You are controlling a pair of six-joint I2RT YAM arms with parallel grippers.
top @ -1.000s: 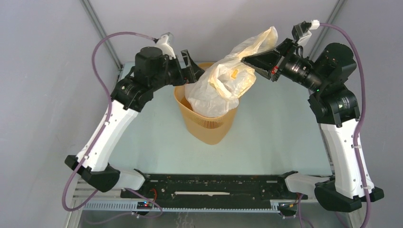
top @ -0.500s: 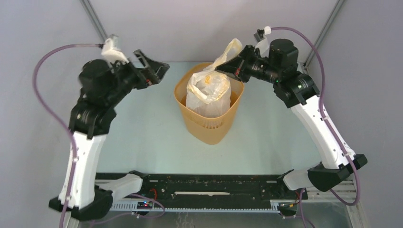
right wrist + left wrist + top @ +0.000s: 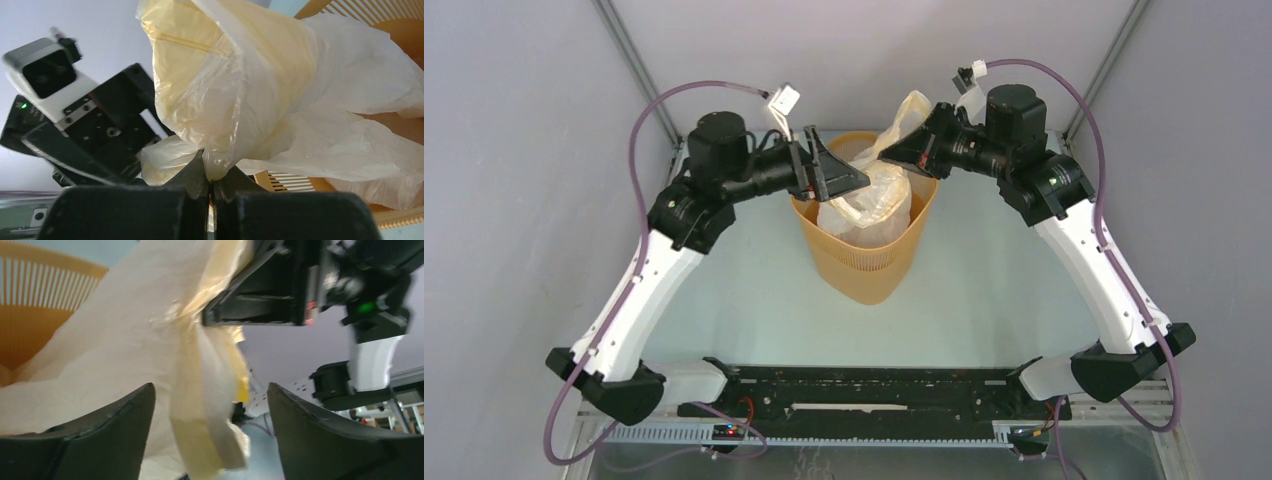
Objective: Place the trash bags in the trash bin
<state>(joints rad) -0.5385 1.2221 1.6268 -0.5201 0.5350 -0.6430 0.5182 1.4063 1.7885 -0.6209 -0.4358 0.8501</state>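
Note:
The trash bag's rim is bunched above the trash bin, so next I grip the trash bag's hanging fold [image 3: 202, 402] with my left gripper and spread it open.
The orange-yellow trash bin [image 3: 864, 262] stands upright at the back middle of the table. A wrinkly cream-white trash bag [image 3: 869, 200] sits mostly inside it, with its yellowish rim rising above the mouth. My right gripper [image 3: 887, 152] is shut on the bag's upper edge [image 3: 220, 165] over the bin's right rim. My left gripper [image 3: 860, 182] is open over the bin's left rim, its jaws either side of a hanging fold of the bag [image 3: 210, 405], not pinching it. The bin's slotted wall shows in the left wrist view [image 3: 45, 285] and in the right wrist view [image 3: 395, 20].
The pale green table top [image 3: 1004, 290] lies around the bin. A black rail [image 3: 864, 385] with both arm bases runs along the near edge. Grey walls and metal corner posts [image 3: 639, 60] close in the back.
My left arm has swung in from the left and now has its open gripper at the bag over the bin. The right gripper still holds the bag's edge and has moved down and to the left.

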